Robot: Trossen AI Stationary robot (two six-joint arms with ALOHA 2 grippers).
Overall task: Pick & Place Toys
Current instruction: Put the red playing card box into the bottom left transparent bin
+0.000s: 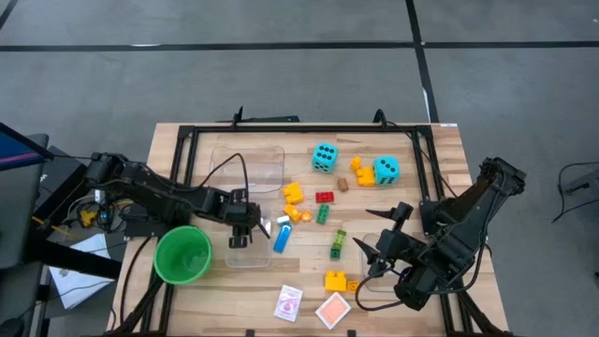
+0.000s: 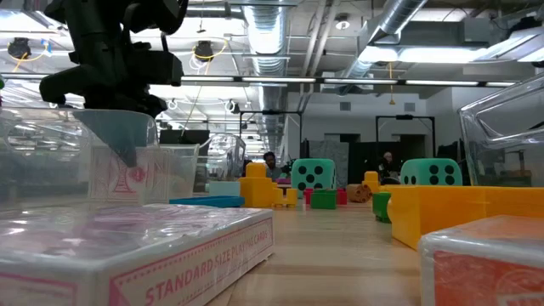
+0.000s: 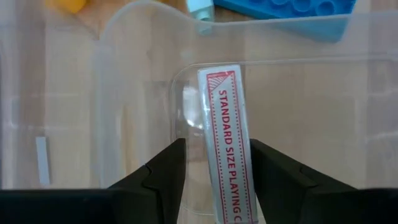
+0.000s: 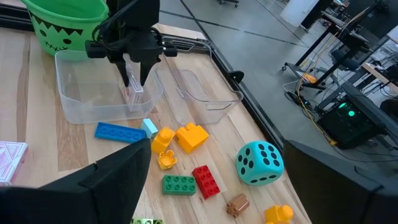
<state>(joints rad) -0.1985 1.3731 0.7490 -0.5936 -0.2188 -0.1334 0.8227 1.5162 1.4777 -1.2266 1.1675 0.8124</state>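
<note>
The card deck is standing crooked in the clear bin, so the robot's left gripper will pinch the deck's broad sides (image 3: 226, 146) and straighten it before it moves away.
My left gripper (image 3: 214, 146) hangs open inside a clear bin (image 1: 245, 245), its fingers on either side of a red-and-white card deck (image 3: 224, 143). The deck stands on a narrow side on the bin's floor. Two cyan dice (image 1: 325, 156) (image 1: 386, 169) sit at the far side. Coloured bricks lie mid-table, among them a blue one (image 1: 281, 238) and a yellow one (image 1: 293, 193). Two more card decks (image 1: 288, 303) (image 1: 333, 310) lie near the front edge. My right gripper (image 1: 379, 245) waits open above the table's right side, holding nothing. My left gripper comes from above, pointing steeply down, with the deck's broad faces toward its fingers. A gap shows between one finger (image 3: 165, 171) and the deck. Whether the other finger (image 3: 273, 174) touches the deck's face (image 3: 244, 155) I cannot tell.
A green cup (image 1: 182, 254) stands just left of the bin. A second clear bin (image 1: 248, 161) lies beyond it toward the far edge. A black frame (image 1: 309, 126) runs around the wooden table. Another clear bin (image 1: 374, 281) sits under my right arm.
</note>
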